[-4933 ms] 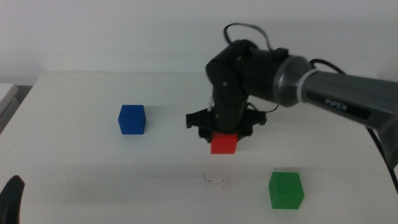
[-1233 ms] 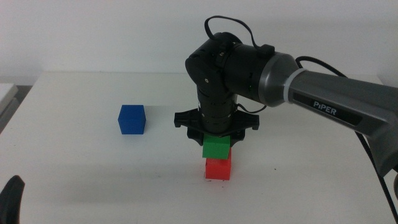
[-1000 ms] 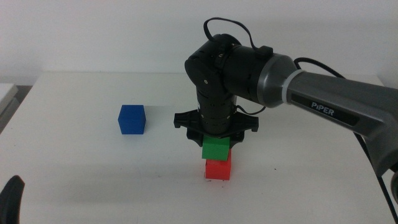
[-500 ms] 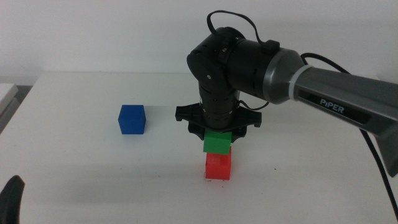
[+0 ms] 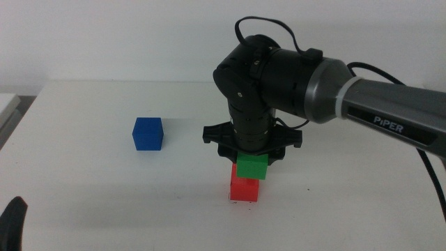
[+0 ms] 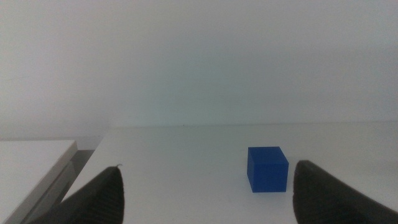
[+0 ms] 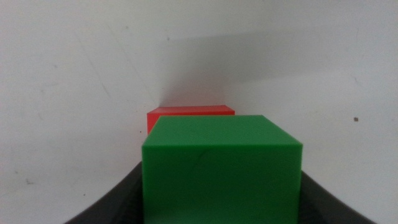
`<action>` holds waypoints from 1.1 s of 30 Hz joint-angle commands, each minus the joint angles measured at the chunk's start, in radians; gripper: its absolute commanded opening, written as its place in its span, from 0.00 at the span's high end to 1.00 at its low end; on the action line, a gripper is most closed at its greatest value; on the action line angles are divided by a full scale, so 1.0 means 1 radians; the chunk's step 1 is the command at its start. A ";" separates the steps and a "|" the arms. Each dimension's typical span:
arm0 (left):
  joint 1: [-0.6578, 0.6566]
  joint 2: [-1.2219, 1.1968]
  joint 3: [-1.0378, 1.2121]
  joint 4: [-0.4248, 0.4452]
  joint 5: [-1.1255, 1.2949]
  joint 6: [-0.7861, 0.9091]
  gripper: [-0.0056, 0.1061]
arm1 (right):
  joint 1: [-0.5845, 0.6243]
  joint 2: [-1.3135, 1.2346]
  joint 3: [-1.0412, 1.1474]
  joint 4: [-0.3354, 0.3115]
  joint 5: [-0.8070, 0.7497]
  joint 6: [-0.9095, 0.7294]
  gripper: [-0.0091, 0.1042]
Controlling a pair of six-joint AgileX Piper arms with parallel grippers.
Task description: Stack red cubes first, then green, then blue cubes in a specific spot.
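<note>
I should use my right gripper to let go of the green cube squarely on top of the red cube (image 5: 245, 166) (image 7: 191, 152).
The red cube (image 5: 244, 190) stands on the white table, covering the marked spot. My right gripper (image 5: 251, 162) comes down from above and is shut on the green cube (image 5: 251, 167), holding it right at the red cube's top, shifted a little to the right. I cannot tell whether the two cubes touch. The right wrist view shows the green cube (image 7: 222, 168) between the jaws with the red cube (image 7: 189, 114) behind it. The blue cube (image 5: 148, 133) sits alone at the left and shows in the left wrist view (image 6: 268, 168). My left gripper (image 6: 205, 199) is open and waits at the bottom left (image 5: 14, 222).
The white table (image 5: 83, 174) ends at a pale wall behind. A lower pale surface (image 5: 7, 104) lies beyond the table's left edge. The right arm's grey body (image 5: 376, 104) reaches in across the right side.
Several seconds ago the right gripper held the red cube and the green one lay front right. In the last second the held green cube shifted slightly right over the red cube.
</note>
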 commanded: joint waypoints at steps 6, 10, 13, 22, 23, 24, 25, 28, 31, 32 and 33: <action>0.002 -0.004 0.000 0.002 -0.009 0.001 0.13 | 0.009 0.013 0.003 -0.004 0.007 -0.008 0.79; 0.002 -0.004 0.000 0.002 -0.009 0.001 0.13 | 0.011 0.018 0.003 0.003 0.007 -0.008 0.79; 0.002 -0.004 0.000 0.002 -0.009 0.001 0.13 | 0.020 0.018 0.003 0.003 0.007 -0.008 0.79; 0.002 -0.004 0.000 0.002 -0.009 0.001 0.13 | 0.021 0.018 0.003 0.007 -0.032 -0.008 0.79; 0.002 -0.004 0.000 0.002 -0.009 0.001 0.13 | 0.021 0.018 0.003 0.004 -0.032 -0.006 0.79; 0.002 -0.004 0.000 0.002 -0.009 0.001 0.13 | 0.021 0.018 0.003 0.002 -0.032 -0.006 0.79; 0.002 -0.004 0.000 0.002 -0.009 0.001 0.13 | 0.021 0.018 0.003 -0.005 -0.030 -0.001 0.79; 0.002 -0.004 0.000 0.002 -0.009 0.001 0.13 | 0.021 0.018 0.003 -0.012 -0.030 0.010 0.79; 0.002 -0.004 0.000 0.002 -0.009 0.001 0.13 | 0.021 0.027 0.003 -0.014 -0.026 0.009 0.79; 0.002 -0.004 0.000 0.002 -0.009 0.001 0.13 | 0.021 0.031 0.003 -0.012 -0.021 0.009 0.79; 0.002 -0.004 0.000 0.002 -0.009 0.001 0.13 | 0.021 0.036 0.003 -0.012 -0.013 0.009 0.79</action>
